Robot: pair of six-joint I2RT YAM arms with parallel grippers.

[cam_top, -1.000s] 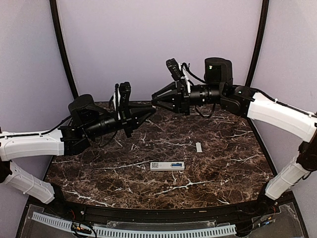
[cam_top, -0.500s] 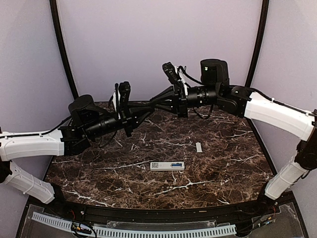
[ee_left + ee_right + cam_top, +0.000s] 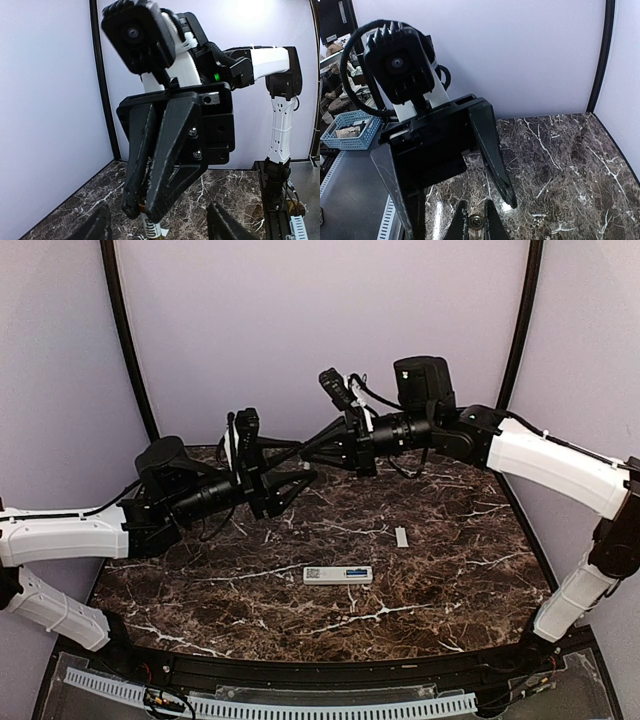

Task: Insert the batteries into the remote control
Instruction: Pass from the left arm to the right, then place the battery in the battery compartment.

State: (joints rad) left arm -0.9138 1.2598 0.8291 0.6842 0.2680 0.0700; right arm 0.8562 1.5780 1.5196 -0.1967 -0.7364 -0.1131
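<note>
The robot's right gripper will release the battery inside the remote control, along the near side of its blue patch point(image 3: 356, 574).
Both arms meet in the air above the back of the table. My right gripper point(image 3: 306, 452) is shut on a battery point(image 3: 153, 227), a small cylinder with a pale label that pokes out below its tips point(image 3: 142, 212). In the right wrist view the battery's round metal end point(image 3: 476, 221) sits between my two fingers. My left gripper point(image 3: 305, 462) stands open on either side of the right gripper's tips, its fingers point(image 3: 492, 150) clear of the battery. The white remote control point(image 3: 338, 575) lies flat on the table, back up, with a blue patch at its right end.
A small pale grey cover piece point(image 3: 401, 537) lies on the dark marble table point(image 3: 450, 580), right of and behind the remote. Black frame posts point(image 3: 125, 340) and pale walls close in the back and sides.
The right gripper slid left onto the left gripper's tips and shut. The left gripper, shut until half a second ago, has now opened, leaving the battery in the right gripper.
</note>
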